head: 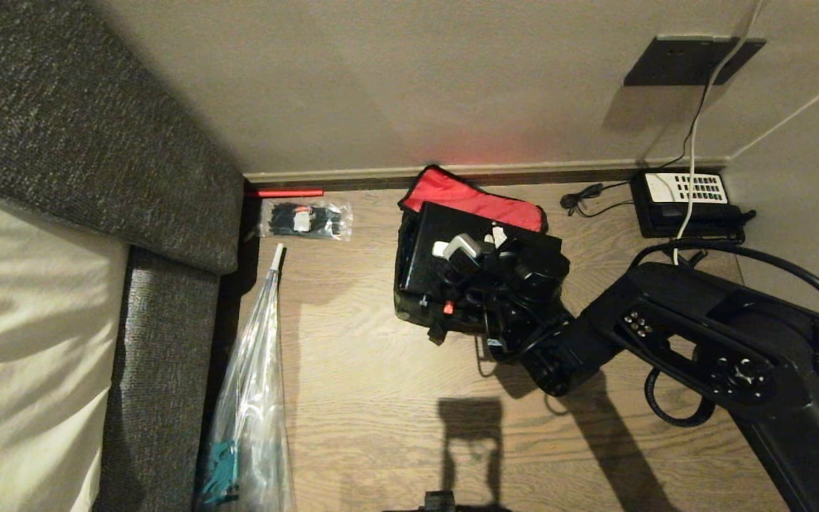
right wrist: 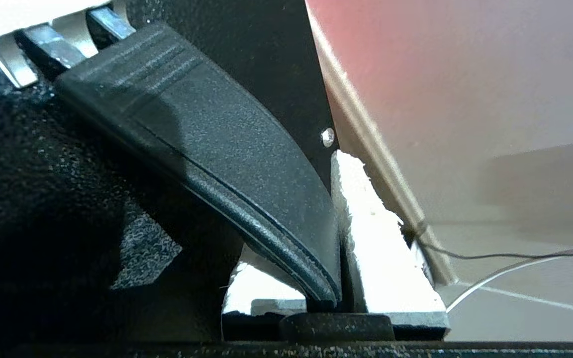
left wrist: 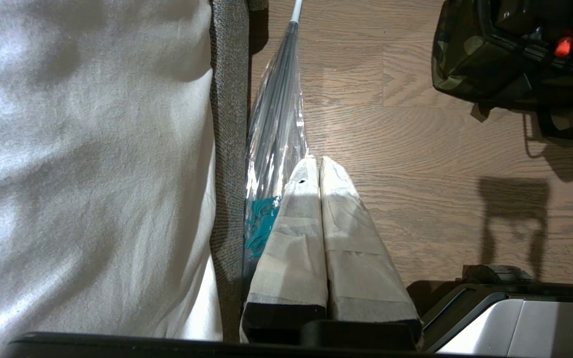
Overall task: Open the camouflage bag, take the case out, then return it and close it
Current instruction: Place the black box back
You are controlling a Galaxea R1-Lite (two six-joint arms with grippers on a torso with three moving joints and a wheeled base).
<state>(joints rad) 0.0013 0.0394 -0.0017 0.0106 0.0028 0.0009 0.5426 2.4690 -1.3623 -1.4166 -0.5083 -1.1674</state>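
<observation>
Next, I lay the case, now tilted in the bag's mouth, flat inside the open camouflage bag [head: 480,279] [right wrist: 171,185] and let go of it with my right gripper, just in front of the bag's red-lined lid.
The camouflage bag [head: 409,302] stands open on the wooden floor by the wall, its red-lined lid [head: 477,199] folded back toward the skirting. The case [head: 438,238], flat and black with pale labels, sits tilted in the bag's mouth. My right gripper [head: 461,250] is over the case's top. In the right wrist view it [right wrist: 334,209] is shut on the case's black handle [right wrist: 207,149], with one white-padded finger [right wrist: 381,248] pressed against it. My left gripper [left wrist: 319,161] hangs parked and shut over the floor, with the bag [left wrist: 465,59] ahead of it.
A black telephone [head: 687,203] with cables sits at the right wall. A clear packet of black items [head: 304,219] lies by the skirting. A long plastic-wrapped bundle [head: 253,398] leans along the grey upholstered bed edge [head: 168,341] on the left.
</observation>
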